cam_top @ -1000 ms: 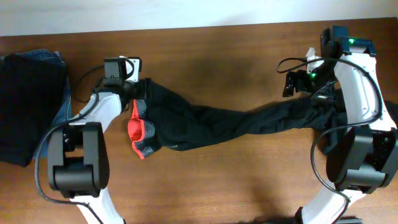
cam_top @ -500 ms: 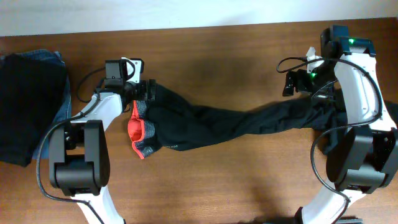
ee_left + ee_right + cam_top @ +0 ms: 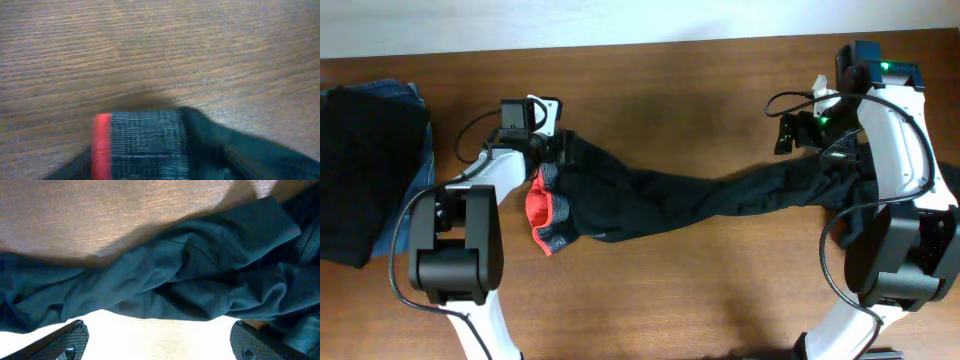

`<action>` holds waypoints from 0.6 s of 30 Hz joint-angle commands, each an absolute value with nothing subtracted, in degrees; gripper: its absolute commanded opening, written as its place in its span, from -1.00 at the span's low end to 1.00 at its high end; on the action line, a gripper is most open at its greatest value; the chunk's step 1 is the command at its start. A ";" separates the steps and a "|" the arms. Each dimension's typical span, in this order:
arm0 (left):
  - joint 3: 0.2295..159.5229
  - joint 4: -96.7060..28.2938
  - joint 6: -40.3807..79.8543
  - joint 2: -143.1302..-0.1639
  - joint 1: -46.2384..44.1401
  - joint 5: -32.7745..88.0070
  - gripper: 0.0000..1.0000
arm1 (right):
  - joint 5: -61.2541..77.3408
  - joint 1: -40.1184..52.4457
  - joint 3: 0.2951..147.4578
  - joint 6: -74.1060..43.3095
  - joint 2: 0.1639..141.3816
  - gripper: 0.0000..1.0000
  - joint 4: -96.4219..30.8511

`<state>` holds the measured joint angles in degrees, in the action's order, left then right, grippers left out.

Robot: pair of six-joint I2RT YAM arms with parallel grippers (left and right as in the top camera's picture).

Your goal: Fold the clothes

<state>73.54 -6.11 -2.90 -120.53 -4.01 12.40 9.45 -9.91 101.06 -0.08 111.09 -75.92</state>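
Next, I move my right gripper to the hem of the far-side leg (image 3: 856, 156) (image 3: 284, 222) of the black trousers and close it there, leaving the near-side leg lying.
Long black trousers (image 3: 690, 195) lie stretched across the wooden table, legs running to the right. Their grey waistband with a red edge (image 3: 542, 212) lies bunched at the left. My left gripper (image 3: 558, 148) is at the waist end. The left wrist view shows the waistband (image 3: 145, 145) right up against the camera with the fingers hidden, but the gripper is still mostly open and only closing. My right gripper (image 3: 792, 138) is open, its two fingers (image 3: 157, 342) spread wide well above the trouser legs (image 3: 165, 275), holding nothing.
A pile of dark clothes (image 3: 360, 170) with blue denim (image 3: 415, 100) under it lies at the far left edge. Both arm bases stand at the front of the table (image 3: 670, 300).
My left gripper has moved a little to the right and down towards the waist end of the trousers. The right arm has not moved.
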 commanded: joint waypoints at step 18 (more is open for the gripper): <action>75.59 -3.73 -3.05 -123.61 -3.97 13.76 -0.84 | 9.87 -9.39 100.49 0.25 111.28 0.74 -75.09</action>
<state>73.93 -3.16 -3.05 -121.86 -3.97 13.08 9.61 -9.91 101.06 0.03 111.09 -75.35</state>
